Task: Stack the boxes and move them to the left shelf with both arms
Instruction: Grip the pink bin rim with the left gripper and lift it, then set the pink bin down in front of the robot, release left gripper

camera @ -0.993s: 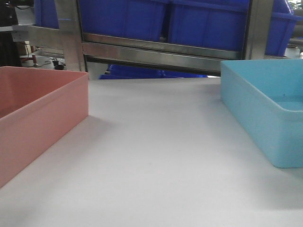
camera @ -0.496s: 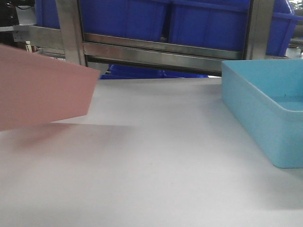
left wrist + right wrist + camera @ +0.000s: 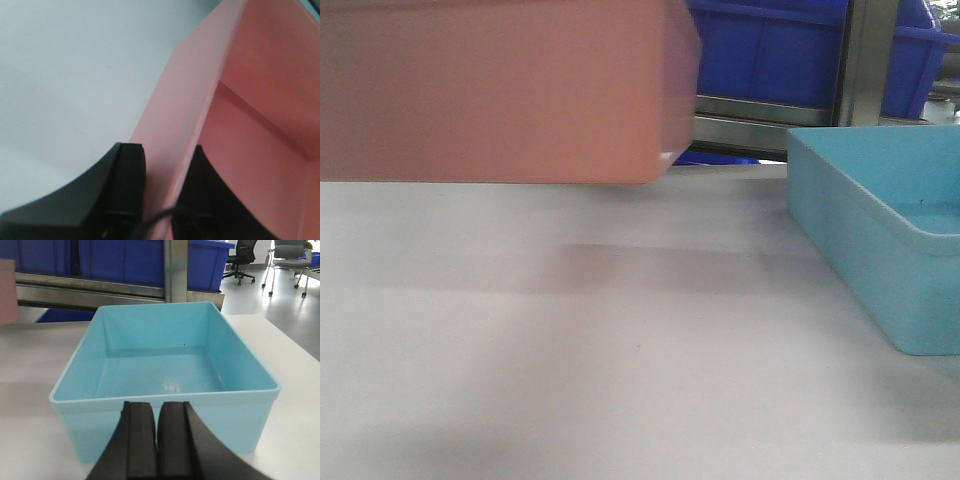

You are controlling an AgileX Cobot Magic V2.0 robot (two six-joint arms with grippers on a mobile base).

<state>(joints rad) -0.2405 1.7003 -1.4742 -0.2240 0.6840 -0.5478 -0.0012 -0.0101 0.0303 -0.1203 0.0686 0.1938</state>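
Observation:
Next, I release the salmon pink box with my left gripper on the white table (image 3: 606,290) close beside the light blue box.
The salmon pink box (image 3: 490,90) hangs in the air above the white table, filling the upper left of the front view. My left gripper (image 3: 165,150) is shut on the pink box's (image 3: 250,100) side wall, one finger outside and one inside. The light blue box (image 3: 880,230) rests on the table at the right. My right gripper (image 3: 157,407) is shut with nothing in it, just in front of the blue box's (image 3: 160,355) near wall. A steel rack crossbar (image 3: 740,120) runs behind the table; I cannot tell whether it belongs to the left shelf.
Dark blue crates (image 3: 770,45) sit on the rack behind a steel upright (image 3: 865,60). The white table (image 3: 620,380) stretches under the lifted box. Office chairs (image 3: 290,255) stand on the floor at the far right. A corner of the pink box (image 3: 7,290) shows at the left edge.
The pink box left the table at the left, tilted as it rose, and now hangs higher and further right, covering much of the rack. The blue box has not moved.

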